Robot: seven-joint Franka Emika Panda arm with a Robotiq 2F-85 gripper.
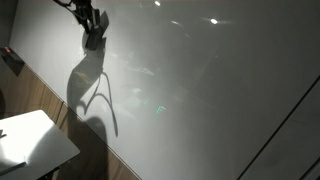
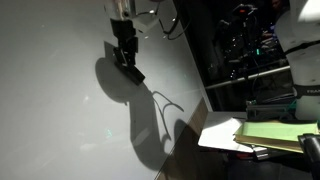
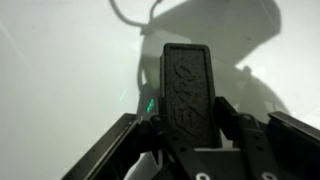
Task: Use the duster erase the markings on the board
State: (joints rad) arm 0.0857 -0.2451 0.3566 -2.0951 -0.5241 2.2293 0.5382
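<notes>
Next, I set the duster, now held up in front of the board, down with my gripper on the small white table (image 1: 49,133), close to its edge by the wood panelling.
The board (image 1: 210,90) is a large glossy grey-white panel that fills most of both exterior views (image 2: 50,110) and the background of the wrist view (image 3: 60,60). My gripper (image 1: 92,20) is high on the board, also seen in an exterior view (image 2: 122,42), and is shut on the duster (image 3: 185,85), a flat black oblong block. The duster (image 1: 96,41) sticks out past the fingers (image 3: 190,125), held off the board (image 2: 131,69) with a gap between. I cannot pick out the markings among the dark arm and cable shadows.
A small white table (image 1: 35,140) stands low beside the board, with wood panelling (image 1: 40,98) behind it. In an exterior view a table with papers (image 2: 255,133) and dark shelves of equipment (image 2: 250,50) lie past the board's edge.
</notes>
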